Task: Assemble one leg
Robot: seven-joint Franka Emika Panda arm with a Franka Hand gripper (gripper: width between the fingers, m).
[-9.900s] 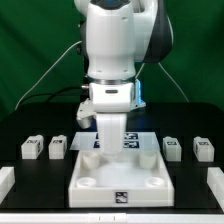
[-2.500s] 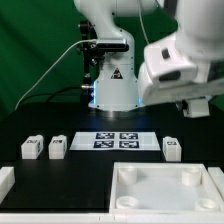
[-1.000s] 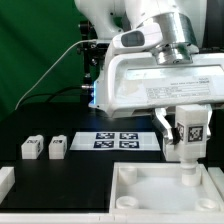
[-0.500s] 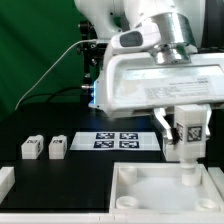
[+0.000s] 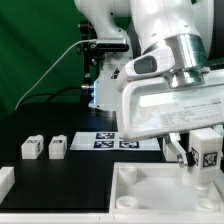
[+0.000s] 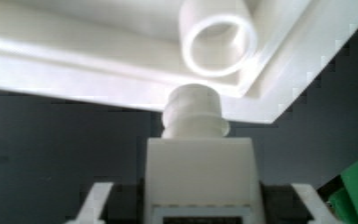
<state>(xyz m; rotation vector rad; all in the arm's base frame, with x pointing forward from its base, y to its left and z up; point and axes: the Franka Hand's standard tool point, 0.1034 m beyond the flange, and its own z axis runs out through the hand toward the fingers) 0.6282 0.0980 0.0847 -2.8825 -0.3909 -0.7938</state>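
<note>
My gripper is to let go of the held leg, now above the tray-like piece's corner, which will then stand in the tray-like piece's near corner socket [image 5: 206, 204] [image 6: 217, 46], directly beneath where it is held.
My gripper [image 5: 205, 166] is shut on a leg [image 5: 207, 152], a small white block with a black-and-white tag, held above the near right corner of the large white tray-like piece [image 5: 150, 186]. In the wrist view the leg [image 6: 202, 170] sits between my fingers [image 6: 98, 204], its round peg pointing toward a round corner socket [image 6: 220, 45] of the tray-like piece [image 6: 87, 55]; the peg is short of the socket and apart from it. Two more legs [image 5: 32, 148] [image 5: 58, 147] stand on the black table at the exterior view's left.
The marker board [image 5: 112, 140] lies behind the tray-like piece, partly hidden by the arm. A white part [image 5: 5, 180] shows at the left edge. The robot base and a green backdrop stand behind.
My gripper has moved to the exterior view's right, from over the tray-like piece's back rim toward its near right corner, and now holds the leg. The tray-like piece has moved to the right too, while the two legs at the left have not moved.
</note>
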